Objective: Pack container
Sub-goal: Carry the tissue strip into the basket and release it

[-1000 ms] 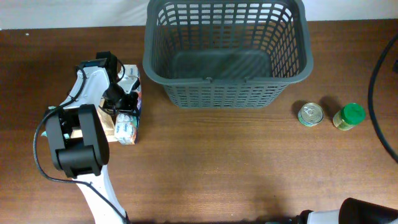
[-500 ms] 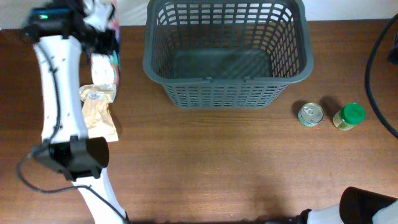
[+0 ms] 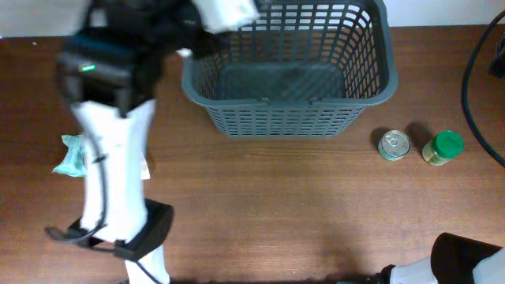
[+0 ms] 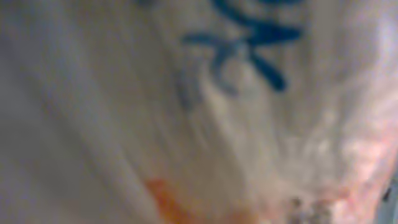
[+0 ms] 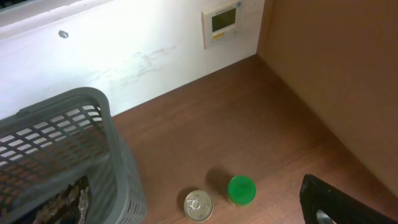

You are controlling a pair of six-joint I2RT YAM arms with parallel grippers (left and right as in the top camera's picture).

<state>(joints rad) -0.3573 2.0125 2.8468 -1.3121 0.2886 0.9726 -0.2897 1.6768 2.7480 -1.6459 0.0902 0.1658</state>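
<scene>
Next, my left gripper releases the white packet on the flat bottom inside the dark grey basket (image 3: 304, 76), close to its middle.
The container (image 3: 288, 99) is a large dark grey lattice basket at the back middle of the table, and nothing shows inside it from overhead. My left gripper (image 3: 197, 24) is raised high and blurred, shut on a white packet (image 3: 229, 9) over the basket's far left corner. The left wrist view is filled by that packet (image 4: 205, 112), white with blue print and an orange patch; its fingers are hidden. My right gripper (image 5: 205, 214) shows only dark fingers far apart at the frame's bottom edge, and it is empty. The basket's corner also shows in the right wrist view (image 5: 118, 168).
A small tin can (image 3: 393, 145) and a green-lidded jar (image 3: 442, 147) stand right of the basket; both also show in the right wrist view, the can (image 5: 198, 205) and the jar (image 5: 241, 189). A green-white packet (image 3: 72, 154) lies at the table's left. A wall runs behind the table.
My left arm has lifted the white packet off the table's left side and swung it up and right to the basket's far left corner. The right arm has moved a little toward the back.
</scene>
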